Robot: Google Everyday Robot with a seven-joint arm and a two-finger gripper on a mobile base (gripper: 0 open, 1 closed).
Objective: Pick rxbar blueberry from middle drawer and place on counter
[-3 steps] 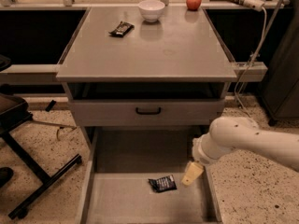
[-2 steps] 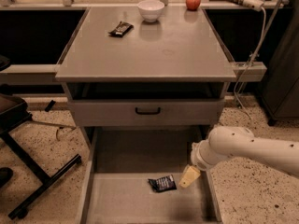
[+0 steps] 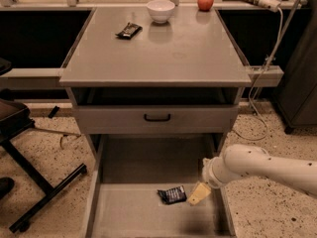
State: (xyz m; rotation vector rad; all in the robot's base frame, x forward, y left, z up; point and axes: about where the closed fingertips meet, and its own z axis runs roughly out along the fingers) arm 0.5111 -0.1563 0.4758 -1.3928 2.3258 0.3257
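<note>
The rxbar blueberry is lying in the open middle drawer. My gripper goes to it next and closes across the bar's middle point(image 3: 172, 195).
The rxbar blueberry point(image 3: 172, 195), a small dark wrapper with pale print, lies flat on the floor of the open middle drawer point(image 3: 129, 212), near its middle. My gripper point(image 3: 198, 194) comes in from the right on a white arm and hangs low over the drawer floor, just right of the bar, its pale fingertip almost touching the bar's right end. The counter point(image 3: 163, 48) is the grey cabinet top above.
On the counter lie another dark-wrapped bar point(image 3: 129, 30), a white bowl point(image 3: 161, 10) and a red apple point(image 3: 205, 1). A closed drawer front with a black handle point(image 3: 157, 117) sits above the open drawer. An office chair base point(image 3: 29, 182) stands at left.
My arm has drawn slightly left and down, bringing the gripper closer to the right end of the bar. The bar has not moved.
</note>
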